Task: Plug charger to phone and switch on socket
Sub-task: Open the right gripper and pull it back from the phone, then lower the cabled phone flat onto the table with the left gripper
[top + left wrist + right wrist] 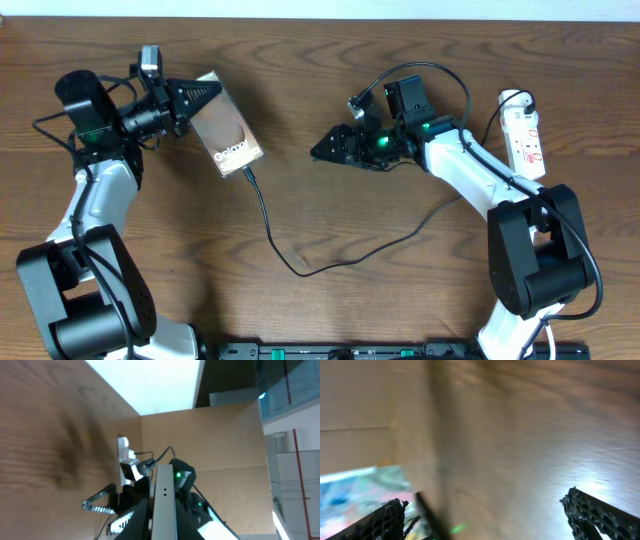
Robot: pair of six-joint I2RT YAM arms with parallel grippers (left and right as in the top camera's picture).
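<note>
I need to use my left gripper to set the phone down flat on the bare wood (249, 188), with the plug of the charger cable still in it.
The phone (228, 128) is held tilted above the table at the upper left, with its "Galaxy" lettering near its lower end. My left gripper (205, 95) is shut on the phone's upper end. In the left wrist view the phone's silver edge (163, 505) stands between the fingers (162, 527). The charger cable (268, 225) runs from the phone's lower end, where its plug tip (248, 176) meets the edge, down and across to the right. My right gripper (325, 150) is open and empty at table centre, apart from phone and cable; the right wrist view (495, 520) shows only wood between its fingers. The socket (526, 135) lies at the far right.
A thick black robot cable (440, 70) arcs over the right arm. The socket's black cord (515, 98) curls at its top end. In the left wrist view the socket (122, 452) and the right arm (182, 477) show ahead, with a cardboard wall (225, 440) behind.
</note>
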